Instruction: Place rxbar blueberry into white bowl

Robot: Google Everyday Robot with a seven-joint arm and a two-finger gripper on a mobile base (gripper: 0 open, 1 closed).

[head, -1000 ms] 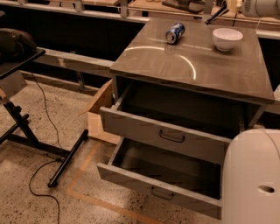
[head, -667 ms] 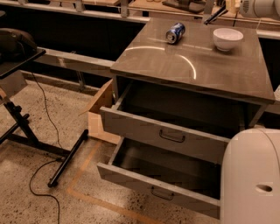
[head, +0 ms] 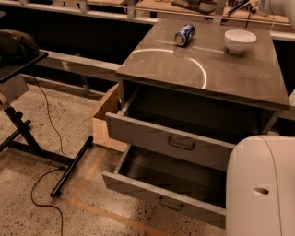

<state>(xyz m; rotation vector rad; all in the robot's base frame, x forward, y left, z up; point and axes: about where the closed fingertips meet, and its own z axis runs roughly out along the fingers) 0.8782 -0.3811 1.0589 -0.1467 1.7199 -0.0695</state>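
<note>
Next, my gripper lets go of the rxbar blueberry inside the open hollow of the white bowl (head: 239, 35) that is on the top of the grey cabinet.
The white bowl (head: 240, 40) stands upright at the back right of the grey cabinet top (head: 203, 73). The rxbar blueberry does not show anywhere in this view. A white arm segment (head: 276, 5) reaches in at the top right corner. My gripper (head: 241, 6) shows only as a dark shape at the top edge, above and behind the bowl. It is not touching the bowl.
A blue drink can (head: 185, 34) lies on its side at the back of the top, left of the bowl. Two drawers (head: 175, 138) (head: 161, 193) stand pulled open below. My white body (head: 260, 184) fills the bottom right. A cardboard box (head: 105, 120), a black stand (head: 27, 133) and a cable are on the floor.
My white body at the bottom right has crept slightly left in the view. The bowl and the can have not moved.
</note>
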